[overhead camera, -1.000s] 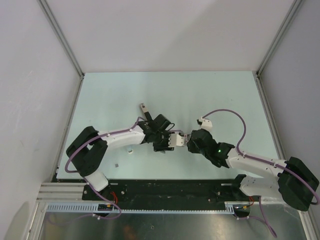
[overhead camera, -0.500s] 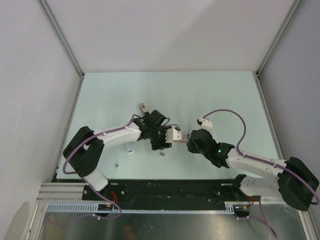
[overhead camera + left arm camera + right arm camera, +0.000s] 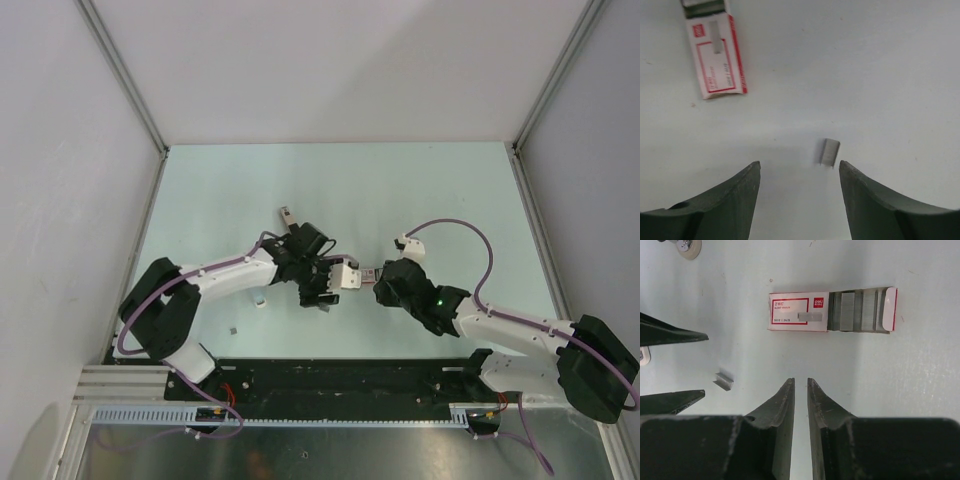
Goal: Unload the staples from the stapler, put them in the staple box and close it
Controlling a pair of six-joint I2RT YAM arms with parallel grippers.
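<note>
I should shift my left gripper, as the staple strip lies off-center beyond its open fingers, then pinch the staple strip's long sides [image 3: 835, 154] and lift it to my right gripper.
A short silvery staple strip [image 3: 829, 151] lies on the table just beyond my left gripper [image 3: 800, 167], which is open and empty. The strip sits nearer the right fingertip [image 3: 844, 167]. It also shows in the right wrist view [image 3: 724, 380]. The little red-and-white box [image 3: 800, 311] lies ahead of my right gripper [image 3: 800, 380]. Its tray is slid out and holds rows of staples [image 3: 860, 310]. My right gripper's jaws are almost together with nothing between them. In the top view the left gripper [image 3: 320, 293] and right gripper [image 3: 378, 278] face each other across the box [image 3: 352, 275]. I cannot make out the stapler for certain.
A small dark object [image 3: 287, 213] lies behind the left arm. A tiny white piece [image 3: 258, 300] and a tiny grey bit [image 3: 233, 328] lie at the front left. A round white thing [image 3: 687, 246] shows at the top left of the right wrist view.
My left gripper has drawn back to the left, away from the box, and now hangs open over a staple strip on the table. The right arm has barely moved.
</note>
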